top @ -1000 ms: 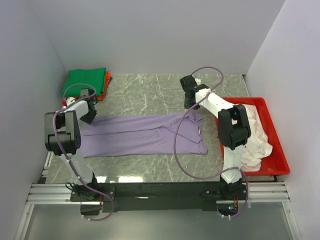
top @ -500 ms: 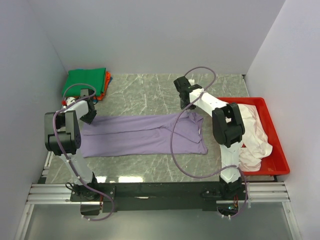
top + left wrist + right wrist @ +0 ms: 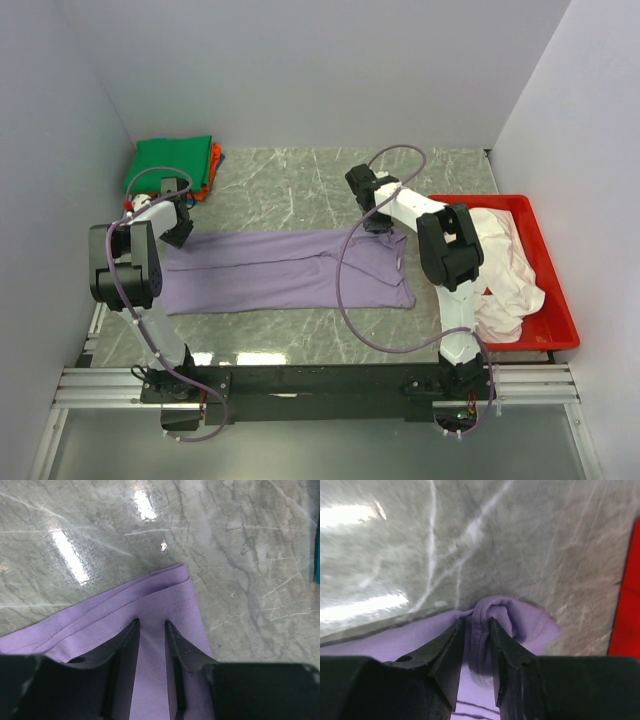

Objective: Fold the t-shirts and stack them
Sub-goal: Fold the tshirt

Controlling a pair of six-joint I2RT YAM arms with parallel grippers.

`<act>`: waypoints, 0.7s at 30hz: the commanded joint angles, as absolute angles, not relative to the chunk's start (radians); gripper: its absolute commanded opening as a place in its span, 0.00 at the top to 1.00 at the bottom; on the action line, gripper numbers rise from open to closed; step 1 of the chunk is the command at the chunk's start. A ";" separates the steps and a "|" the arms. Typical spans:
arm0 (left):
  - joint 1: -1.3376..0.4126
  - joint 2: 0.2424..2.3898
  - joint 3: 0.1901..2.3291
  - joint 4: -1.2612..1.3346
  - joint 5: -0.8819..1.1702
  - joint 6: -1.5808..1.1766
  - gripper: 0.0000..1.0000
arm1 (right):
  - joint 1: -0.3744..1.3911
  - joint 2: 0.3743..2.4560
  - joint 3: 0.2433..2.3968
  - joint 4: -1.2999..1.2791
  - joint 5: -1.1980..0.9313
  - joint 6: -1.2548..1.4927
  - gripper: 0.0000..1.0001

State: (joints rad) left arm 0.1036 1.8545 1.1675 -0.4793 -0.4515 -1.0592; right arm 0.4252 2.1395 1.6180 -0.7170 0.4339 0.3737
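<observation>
My open right gripper straddles a bunched fold short of the lavender t-shirt's end, so next I need to take the t-shirt's corner nearer the red tray point(image 3: 401, 239) and pull its edge straight.
The lavender t-shirt point(image 3: 290, 270) lies stretched left to right across the marble table, partly folded lengthwise. My left gripper point(image 3: 178, 232) is at its left end. In the left wrist view the fingertips point(image 3: 151, 625) are slightly apart on the hemmed corner of the lavender t-shirt point(image 3: 165, 587). My right gripper point(image 3: 372, 222) is just short of the shirt's far right corner, and in the right wrist view its open jaws point(image 3: 477, 622) straddle a bunched fold of lavender cloth point(image 3: 520, 617). A folded green shirt point(image 3: 172, 162) lies on an orange-red one point(image 3: 213, 160) at the back left.
A red tray point(image 3: 560, 305) stands at the right and holds crumpled pale pinkish-white shirts point(image 3: 505, 270). White walls close in the table on the left, back and right. The right arm's cable point(image 3: 345, 290) loops over the lavender shirt.
My right gripper has come down just short of the shirt's far right corner. The left gripper has stayed in place on the left end.
</observation>
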 commanded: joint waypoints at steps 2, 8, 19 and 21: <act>0.114 1.896 1.166 -0.499 -0.457 -1.052 0.67 | 0.391 2.076 1.552 -0.721 0.424 0.428 0.70; 0.114 1.893 1.161 -0.502 -0.460 -1.055 0.67 | 0.330 2.007 1.510 -0.686 0.347 0.462 0.94; 0.114 1.890 1.163 -0.509 -0.474 -1.057 0.67 | 0.181 1.852 1.393 -0.585 0.172 0.529 1.00; 0.115 1.890 1.163 -0.509 -0.476 -1.057 0.67 | 0.170 1.826 1.365 -0.560 0.152 0.538 1.00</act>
State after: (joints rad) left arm 0.1032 1.8549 1.1675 -0.4789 -0.4572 -1.0595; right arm 0.1871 1.9003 1.3926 -0.6147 0.1852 0.5110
